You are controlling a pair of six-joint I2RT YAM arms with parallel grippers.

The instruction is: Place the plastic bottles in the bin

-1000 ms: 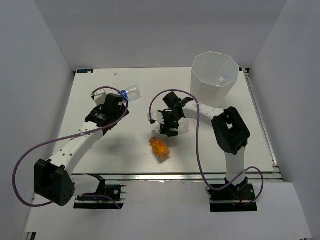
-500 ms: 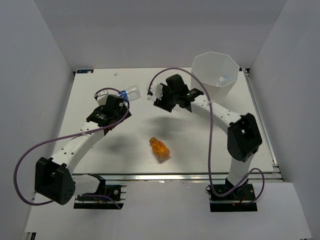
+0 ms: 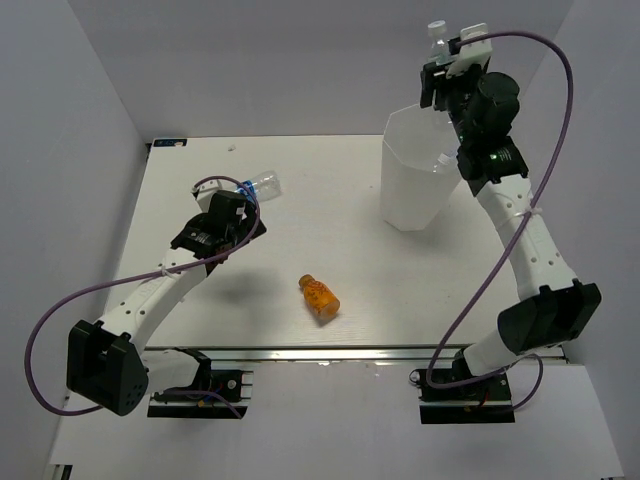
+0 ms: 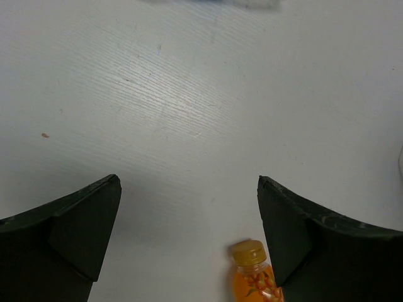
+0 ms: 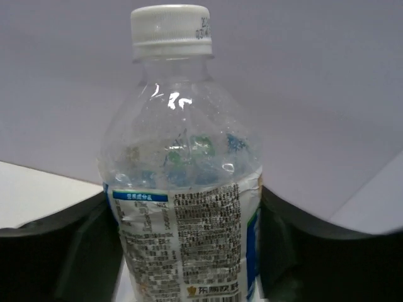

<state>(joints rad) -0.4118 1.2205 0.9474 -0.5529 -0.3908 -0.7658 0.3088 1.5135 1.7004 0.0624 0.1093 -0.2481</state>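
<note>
The clear bottle with the blue label [image 3: 246, 188] [image 4: 211, 2] lies just beyond my left gripper. My left gripper should go to that label next and close there.
My right gripper [image 3: 447, 52] is raised high above the white faceted bin [image 3: 402, 200] and is shut on a clear bottle with a white and blue label [image 5: 186, 214], held upright, cap [image 3: 436, 29] on top. Another clear bottle [image 3: 446, 158] shows inside the bin. My left gripper [image 3: 228, 213] is open and empty, its fingers [image 4: 75, 220] wide apart above the table. A clear blue-labelled bottle [image 3: 260, 184] lies just beyond it. The short orange bottle [image 3: 320, 295] lies on its side mid-table; its cap shows in the left wrist view [image 4: 249, 253] by the right finger.
White walls close in the table on the left, back and right. The bin stands at the table's back right corner. A metal rail [image 3: 350, 352] runs along the near edge.
My right arm has swung from mid-table up and to the right, carrying the bottle above the bin. My left arm has barely moved.
</note>
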